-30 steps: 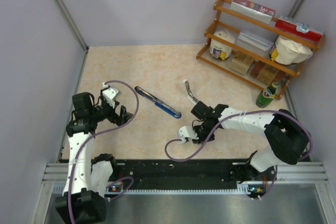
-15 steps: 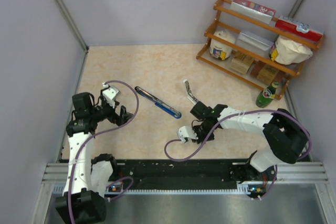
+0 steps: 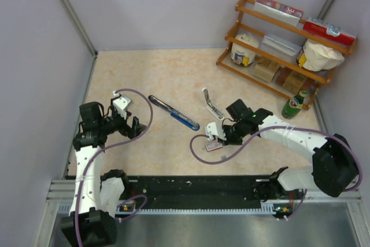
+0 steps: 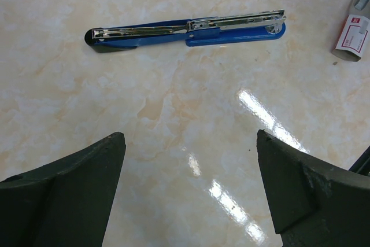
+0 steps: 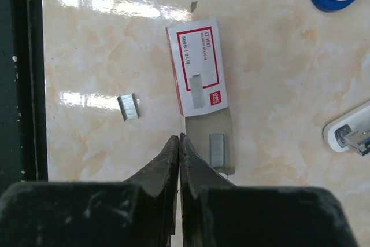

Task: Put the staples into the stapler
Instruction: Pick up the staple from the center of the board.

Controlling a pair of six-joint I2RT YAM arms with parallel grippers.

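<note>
The strip of staples in the grey tray sits down between the tray's sides. Next, I open my right gripper and take the loose strip of staples [image 5: 128, 107] beside the box.
The blue stapler [image 3: 173, 113] [image 4: 188, 29] lies opened out flat on the table, its metal channel facing up. The red-and-white staple box [image 5: 198, 66] [image 3: 213, 145] lies to its right, with its grey tray [image 5: 202, 128] slid partly out. One strip of staples [image 5: 217, 150] rests in that tray and another strip [image 5: 128, 107] lies loose on the table. My right gripper [image 5: 179, 137] [image 3: 224, 139] is shut at the tray's edge, with nothing visible between its tips. My left gripper [image 4: 189, 137] [image 3: 130, 125] hangs open above bare table, near the blue stapler.
A white stapler [image 3: 211, 103] [image 5: 350, 134] lies just beyond the box. A wooden rack [image 3: 283, 50] of boxes and jars stands at the back right with a green bottle [image 3: 293, 105] beside it. The black rail [image 5: 23, 73] runs along the near edge.
My right gripper has closed fully, and its arm has swung to the right and back, uncovering the staple box in the top view. The left arm has not moved.
</note>
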